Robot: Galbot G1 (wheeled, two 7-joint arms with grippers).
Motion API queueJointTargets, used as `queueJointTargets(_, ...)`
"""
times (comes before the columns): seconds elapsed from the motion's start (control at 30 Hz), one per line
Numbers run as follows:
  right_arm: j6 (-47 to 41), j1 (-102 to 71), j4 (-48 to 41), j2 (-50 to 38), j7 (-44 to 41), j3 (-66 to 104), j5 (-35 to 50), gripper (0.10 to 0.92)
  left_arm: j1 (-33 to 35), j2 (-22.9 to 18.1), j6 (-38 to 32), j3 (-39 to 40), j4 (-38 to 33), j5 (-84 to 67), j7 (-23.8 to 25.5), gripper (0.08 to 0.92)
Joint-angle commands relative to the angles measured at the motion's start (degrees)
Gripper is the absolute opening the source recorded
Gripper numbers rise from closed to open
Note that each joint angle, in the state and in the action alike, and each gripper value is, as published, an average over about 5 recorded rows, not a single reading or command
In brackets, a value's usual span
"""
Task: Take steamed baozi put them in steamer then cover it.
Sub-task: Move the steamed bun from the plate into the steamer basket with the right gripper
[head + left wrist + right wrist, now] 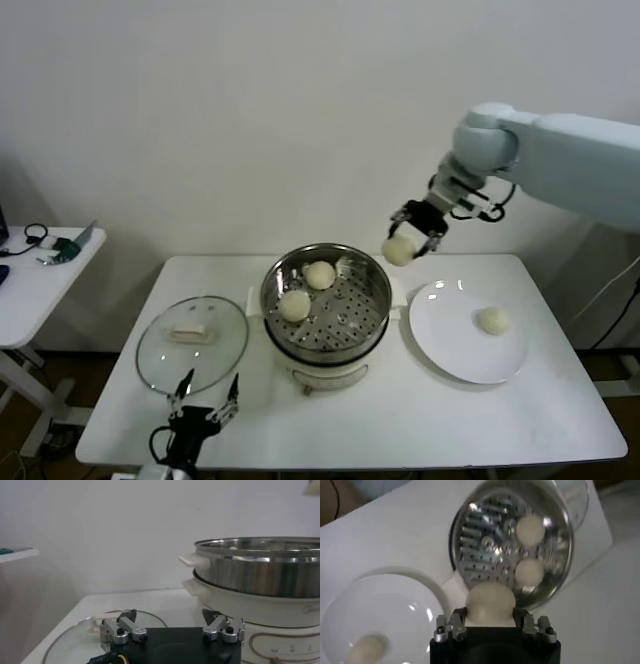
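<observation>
I should use my right gripper to set the baozi down and let go of it on the bare front part of the steamer's perforated tray [328,333] [486,529].
My right gripper [412,234] is shut on a cream baozi [398,251] and holds it in the air above the steamer's right rim. In the right wrist view that baozi [489,602] sits between the fingers. The shiny steel steamer [372,280] stands mid-table on a white base and holds two baozi [320,274] [294,305] on its perforated tray; they also show in the right wrist view [530,529] [528,572]. One baozi [492,320] lies on the white plate [450,335]. My left gripper [205,398] is open and empty, low by the table's front edge.
A glass lid [160,350] with a white knob [191,332] lies flat on the table left of the steamer, just beyond my left gripper. A small side table [30,285] with cables stands at far left. The white wall is close behind.
</observation>
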Motion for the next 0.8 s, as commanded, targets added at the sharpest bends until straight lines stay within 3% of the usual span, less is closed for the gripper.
queueJointTargets(0.03, 5.89, -3.49, 14.23, 7.36, 4.41, -1.34, -10.12, 0.628, 0.15, 0.07, -0.09, -0.28, -0.33, -0.23, -0.02, 0.823)
queueJointTargets(0.23, 6.64, -12.76, 7.15, 9.55, 7.45, -0.71, -19.54, 0.628, 0.39, -0.01, -0.07, -0.76, -0.65, -0.55, -0.04, 0.823)
queueJointTargets(0.8, 4.43, -22.36, -2.06, 11.82, 12.32, 4.21, -26.98, 0.623, 0.11, -0.48, -0.09, -0.60, -0.16, -0.42, -0.16, 0.823)
